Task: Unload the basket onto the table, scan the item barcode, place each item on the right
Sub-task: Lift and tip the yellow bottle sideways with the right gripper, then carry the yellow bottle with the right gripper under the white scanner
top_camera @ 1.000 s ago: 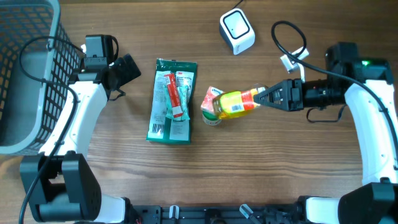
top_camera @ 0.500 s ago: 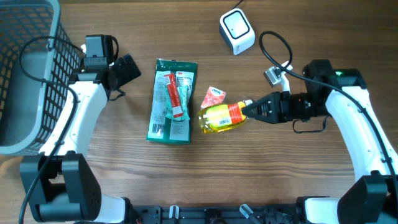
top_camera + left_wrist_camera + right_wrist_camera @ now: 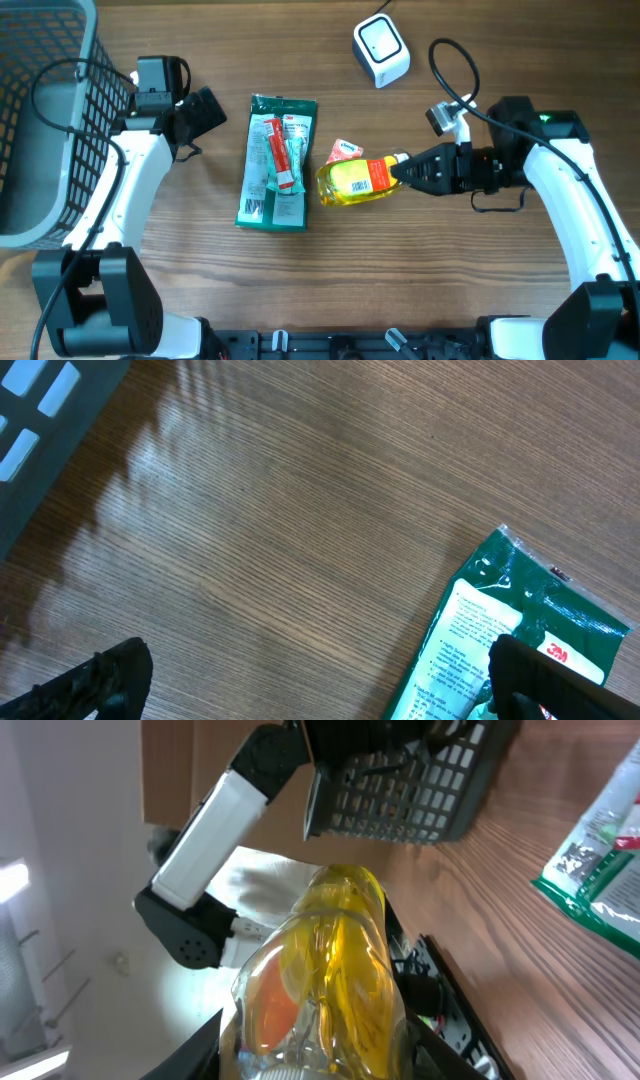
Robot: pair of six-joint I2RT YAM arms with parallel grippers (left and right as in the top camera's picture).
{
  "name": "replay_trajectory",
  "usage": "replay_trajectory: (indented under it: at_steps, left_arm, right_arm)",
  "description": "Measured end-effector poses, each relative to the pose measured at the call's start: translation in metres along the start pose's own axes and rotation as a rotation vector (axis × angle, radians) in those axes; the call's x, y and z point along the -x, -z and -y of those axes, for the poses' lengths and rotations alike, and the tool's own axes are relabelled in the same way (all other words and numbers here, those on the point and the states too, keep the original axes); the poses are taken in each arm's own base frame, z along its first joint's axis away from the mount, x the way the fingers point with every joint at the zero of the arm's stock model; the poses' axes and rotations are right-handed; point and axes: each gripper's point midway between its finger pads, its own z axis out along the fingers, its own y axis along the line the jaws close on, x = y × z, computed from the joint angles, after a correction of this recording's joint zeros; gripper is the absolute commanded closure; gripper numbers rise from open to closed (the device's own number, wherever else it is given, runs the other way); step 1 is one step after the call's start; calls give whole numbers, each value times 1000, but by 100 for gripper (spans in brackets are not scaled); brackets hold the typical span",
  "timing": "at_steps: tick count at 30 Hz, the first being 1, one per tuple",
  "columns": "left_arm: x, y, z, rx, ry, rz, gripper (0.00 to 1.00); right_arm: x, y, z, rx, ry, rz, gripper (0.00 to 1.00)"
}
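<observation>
After the scan, my right gripper will set the yellow bottle, now held on its side above the table, down so that it stands upright on the bare wood (image 3: 517, 151) on the right side of the table.
My right gripper (image 3: 404, 172) is shut on the neck end of a yellow bottle of liquid (image 3: 354, 181). The bottle is held on its side above the table, its label facing up. It lies between the green packet (image 3: 277, 160) and my right arm. The right wrist view has the bottle (image 3: 322, 970) in its lower middle, with a dark finger (image 3: 205, 1042) on either side of it. The white barcode scanner (image 3: 381, 46) stands at the back, apart from the bottle. Beside the basket, my left gripper (image 3: 206, 110) hangs open over bare wood (image 3: 320, 695).
A grey plastic basket (image 3: 35, 120) fills the far left. Under the bottle's far side lies a small orange packet (image 3: 343, 151). The green packet lies on the table to the right of my left gripper. A black cable (image 3: 455, 65) loops near my right arm.
My right arm has carried the bottle left and slightly toward the front. The left arm has not moved.
</observation>
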Motion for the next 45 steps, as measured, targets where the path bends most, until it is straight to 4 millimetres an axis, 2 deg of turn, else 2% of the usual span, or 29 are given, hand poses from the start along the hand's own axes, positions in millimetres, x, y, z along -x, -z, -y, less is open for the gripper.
replay_trajectory:
  at_steps: [10,13,15,17,19,21,26,27,29,31,33,38,42,45]
  left_arm:
    - [0,0,0,0,0,0,0]
    - [0,0,0,0,0,-1,0]
    - [0,0,0,0,0,0,0]
    - [0,0,0,0,0,0,0]
    - [0,0,0,0,0,0,0]
    - [0,0,0,0,0,1,0]
    - [0,0,0,-1,0,0,0]
    - [0,0,0,-1,0,0,0]
    - [0,0,0,-1,0,0,0]
    - [0,0,0,-1,0,-1,0]
    - [0,0,0,-2,0,-2,0]
    - [0,0,1,-3,0,-1,0]
    - [0,0,0,-3,0,-1,0]
    - [0,0,0,-3,0,-1,0]
  right_arm:
    - [2,0,4,-13,32,-5,73]
    - [16,1,29,-125,109,-23,75]
    - [33,11,68,-359,25,0,78]
    - [45,19,75,-471,-31,37,79]
    - [68,29,64,-566,-23,96,83]
    - [110,47,27,-701,72,212,87]
    - [158,82,-44,-898,267,397,90]
    - [166,88,-52,-932,310,422,90]
    - [183,98,-53,-997,380,454,90]
    - [205,104,-28,-1112,430,447,90]
    - [220,100,-1,-1189,462,406,90]
    - [255,59,72,-1407,620,259,90]
    - [278,32,107,-1628,784,198,89]
    - [289,22,139,-1801,869,134,89]
